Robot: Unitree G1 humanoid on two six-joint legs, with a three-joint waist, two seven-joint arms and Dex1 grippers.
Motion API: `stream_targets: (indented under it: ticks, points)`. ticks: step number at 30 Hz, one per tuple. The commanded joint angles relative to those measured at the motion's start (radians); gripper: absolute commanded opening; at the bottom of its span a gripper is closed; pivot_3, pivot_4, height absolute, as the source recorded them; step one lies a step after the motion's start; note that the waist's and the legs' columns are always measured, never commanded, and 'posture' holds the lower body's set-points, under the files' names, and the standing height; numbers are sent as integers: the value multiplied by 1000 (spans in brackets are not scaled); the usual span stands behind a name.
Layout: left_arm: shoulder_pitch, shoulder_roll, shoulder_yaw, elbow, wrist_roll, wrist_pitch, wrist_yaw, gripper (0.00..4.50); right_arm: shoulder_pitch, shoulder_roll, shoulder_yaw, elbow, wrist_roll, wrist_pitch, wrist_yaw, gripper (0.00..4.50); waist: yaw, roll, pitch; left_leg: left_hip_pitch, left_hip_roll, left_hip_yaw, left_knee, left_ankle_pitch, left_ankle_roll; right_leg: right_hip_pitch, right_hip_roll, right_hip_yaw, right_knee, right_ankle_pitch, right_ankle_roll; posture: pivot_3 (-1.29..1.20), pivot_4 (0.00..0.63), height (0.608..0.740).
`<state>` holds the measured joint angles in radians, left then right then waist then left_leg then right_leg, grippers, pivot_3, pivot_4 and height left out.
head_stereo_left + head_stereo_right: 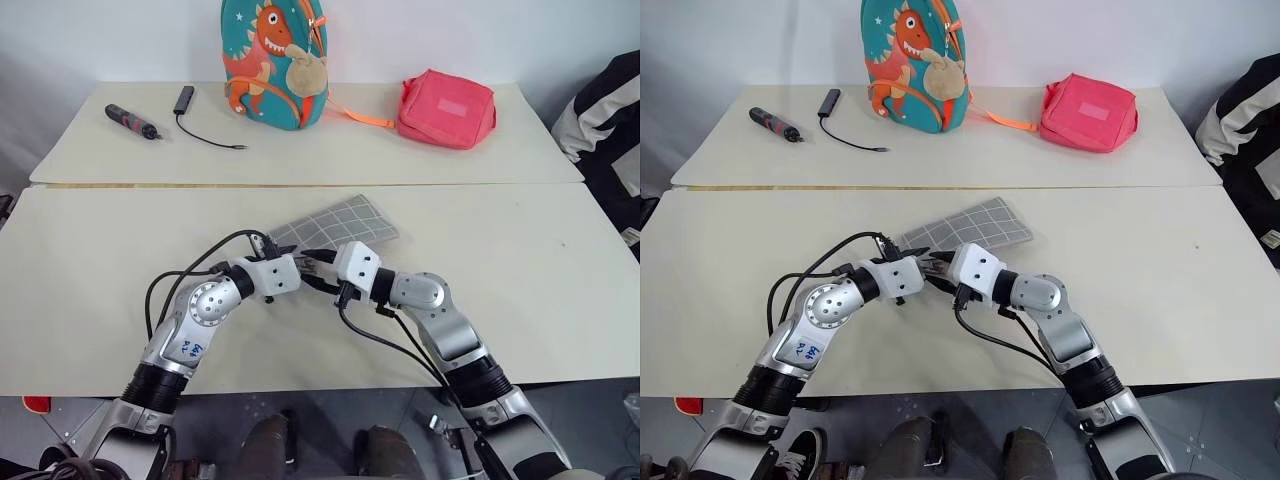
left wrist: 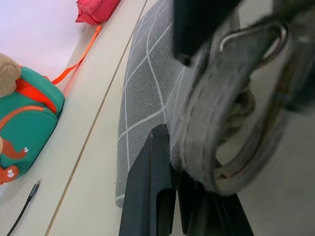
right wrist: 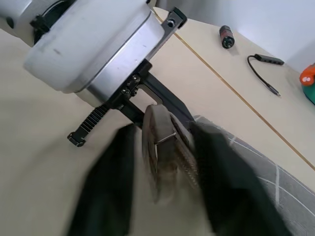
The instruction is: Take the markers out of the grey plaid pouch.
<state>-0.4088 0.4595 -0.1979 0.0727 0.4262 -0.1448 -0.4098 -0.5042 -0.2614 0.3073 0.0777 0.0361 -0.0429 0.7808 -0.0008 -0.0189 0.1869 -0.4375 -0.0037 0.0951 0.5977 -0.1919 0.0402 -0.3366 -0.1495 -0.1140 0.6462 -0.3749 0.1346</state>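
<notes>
My right gripper faces the strap loop edge-on, so it should back away, turn and pinch the loop's loose end (image 3: 167, 186) from the near side of the loop.
The grey plaid pouch (image 1: 340, 222) lies in the middle of the near table, its near end lifted off the surface. My left gripper (image 1: 306, 262) is shut on that end's rim; the left wrist view shows its fingers (image 2: 150, 191) pinching the fabric by the zipper. My right gripper (image 1: 320, 268) faces it from the right and is open. Its two fingers (image 3: 224, 172) stand apart on either side of the pouch's zippered mouth (image 3: 162, 142). The markers are hidden from view.
On the far table stand a teal dinosaur backpack (image 1: 272, 65) and a pink-red padded bag (image 1: 447, 108). A dark-and-pink tool (image 1: 132, 120) and a black adapter with a cable (image 1: 186, 100) lie at its left. A person's striped sleeve (image 1: 610, 110) shows at the right edge.
</notes>
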Motion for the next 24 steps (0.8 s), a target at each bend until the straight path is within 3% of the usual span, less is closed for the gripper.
stream_targets:
  ticks: [1, 12, 15, 22, 24]
  points:
    - [20, -8, -24, -13, -10, 1, -12, 0, 4, 7, 9, -69, 13, -14, 10, 2862, 0, 0, 0, 0, 0, 0, 0, 0, 0, 0, 0, 0, 0, 0, 0, 0, 150, 740]
    - [7, -4, -46, -16, 30, 0, -4, 0, -23, 51, 13, -44, -4, 29, -8, 2862, 0, 0, 0, 0, 0, 0, 0, 0, 0, 0, 0, 0, 0, 0, 0, 0, 150, 740]
    - [6, -2, -51, -17, 42, 0, 0, 0, -27, 57, 13, -45, -3, 50, -10, 2332, 0, 0, 0, 0, 0, 0, 0, 0, 0, 0, 0, 0, 0, 0, 0, 0, 150, 740]
    - [15, -7, -53, -20, 53, 8, -1, 0, -27, 62, 9, -68, 14, 71, 2, 22, 0, 0, 0, 0, 0, 0, 0, 0, 0, 0, 0, 0, 0, 0, 0, 0, 150, 740]
    - [16, -8, -52, -19, 53, 9, -2, 0, -26, 59, 9, -71, 15, 69, 5, 22, 0, 0, 0, 0, 0, 0, 0, 0, 0, 0, 0, 0, 0, 0, 0, 0, 150, 740]
